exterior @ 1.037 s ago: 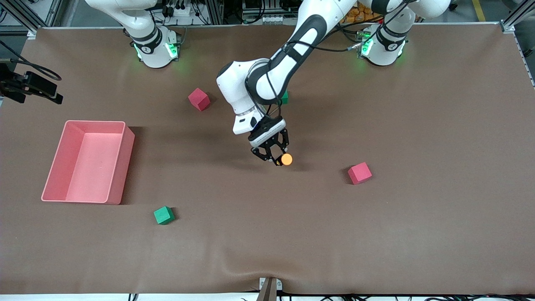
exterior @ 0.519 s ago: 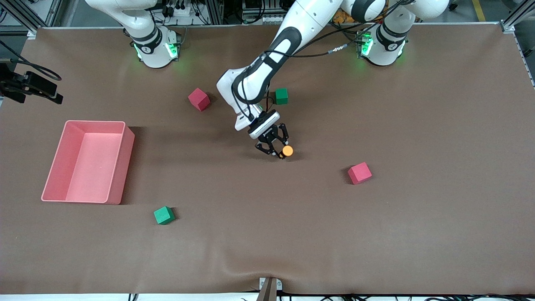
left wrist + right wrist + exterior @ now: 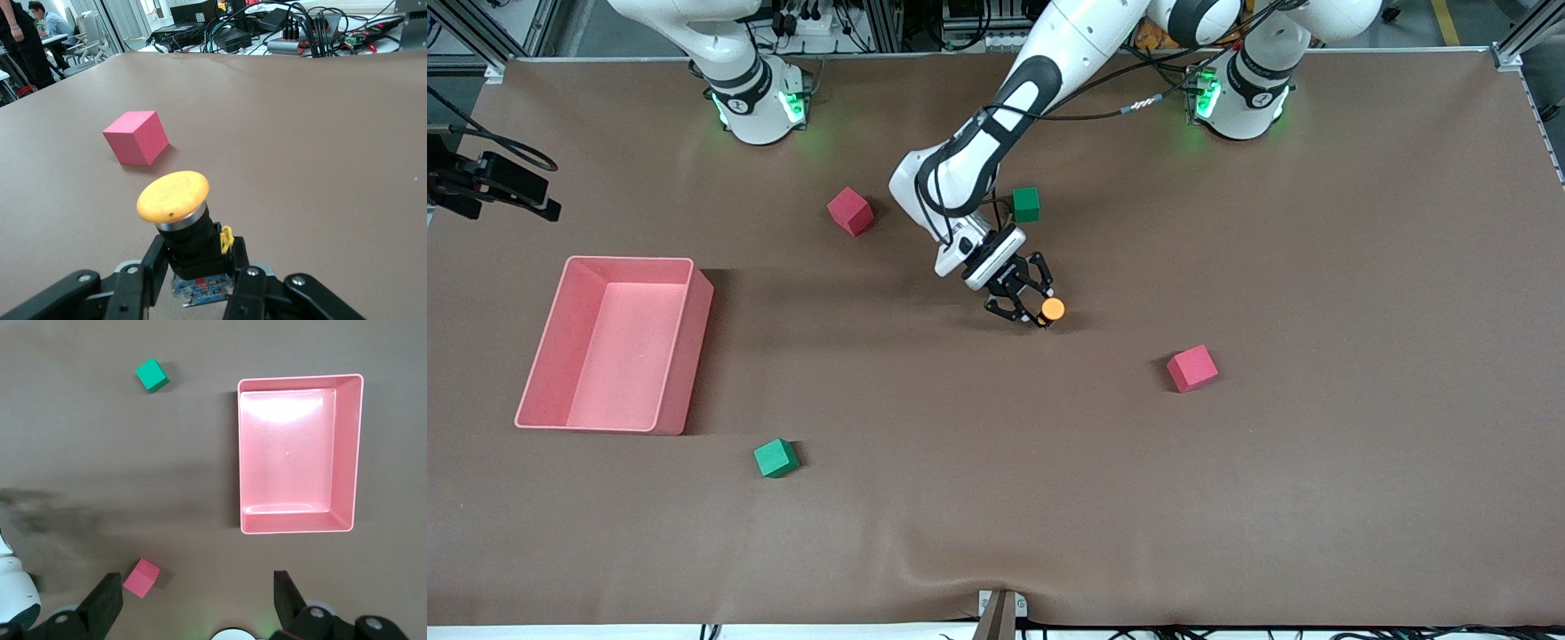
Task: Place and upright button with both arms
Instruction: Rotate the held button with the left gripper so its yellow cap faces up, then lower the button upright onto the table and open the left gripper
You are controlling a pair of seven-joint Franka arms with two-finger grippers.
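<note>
Next, the left gripper releases the button upright on the bare table (image 3: 1038, 314) between the red cubes. The button is now low over the table's middle.
The button (image 3: 1053, 308), with a round orange cap (image 3: 173, 196) on a black body, is clamped by its body in my left gripper (image 3: 1040, 317), which is shut on it low over the middle of the table. In the left wrist view the gripper (image 3: 195, 255) holds the black body from both sides, and the cap tilts up and away from the fingers. I cannot tell whether the button touches the table. My right gripper (image 3: 197, 597) is open and holds nothing. It hangs high at the far left edge of the front view.
A pink bin (image 3: 680, 347) (image 3: 300, 528) stands toward the right arm's end. Red cubes (image 3: 849, 211) (image 3: 1192, 368) and green cubes (image 3: 1026, 204) (image 3: 775, 458) lie scattered around the button. One red cube (image 3: 137, 137) shows past the cap.
My left arm has come down with the button and shifted it a little away from the front camera and toward the left arm's end. The right arm has not moved.
</note>
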